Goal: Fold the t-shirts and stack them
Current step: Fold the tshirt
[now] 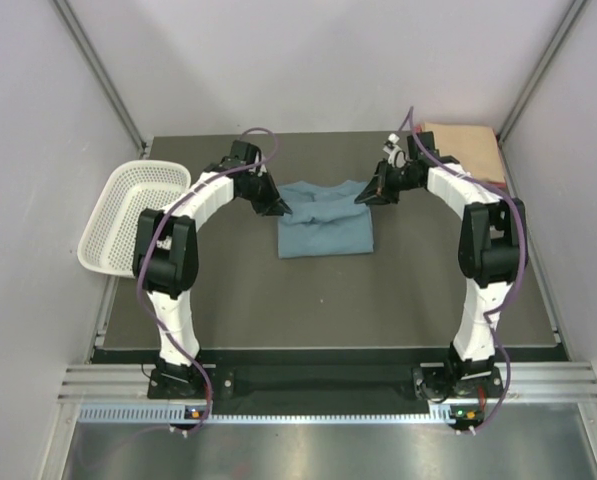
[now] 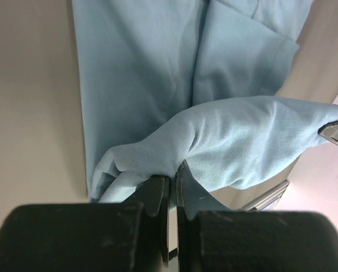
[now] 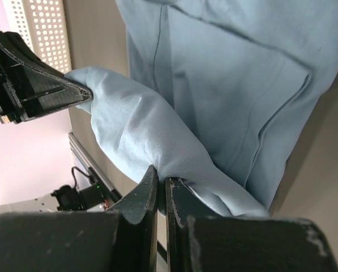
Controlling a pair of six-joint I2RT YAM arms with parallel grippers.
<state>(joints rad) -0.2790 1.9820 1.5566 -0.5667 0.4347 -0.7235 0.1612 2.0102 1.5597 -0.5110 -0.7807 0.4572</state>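
The t-shirt's corner is bunching in my right gripper, so next I put it down, open, and pinch the t-shirt's lifted edge (image 3: 143,133) next to it to straighten the t-shirt's fold.
A dusty blue-grey t-shirt (image 1: 324,222) lies partly folded in the middle of the table. My left gripper (image 1: 282,208) is shut on the left corner of its near edge, which is being folded over to the back, the cloth (image 2: 231,141) pinched between my fingers. My right gripper (image 1: 364,196) is shut on the right corner of the edge being folded over, the cloth (image 3: 140,130) bunched at my fingertips. Both hold the near edge lifted a little above the rest of the shirt. A folded peach/tan t-shirt (image 1: 466,148) lies at the far right corner behind the right arm. No pink-red shirt is clearly in view.
A white mesh basket (image 1: 130,214) hangs over the table's left edge, also in the right wrist view (image 3: 39,28). Pale walls close the table on the left, right and back.
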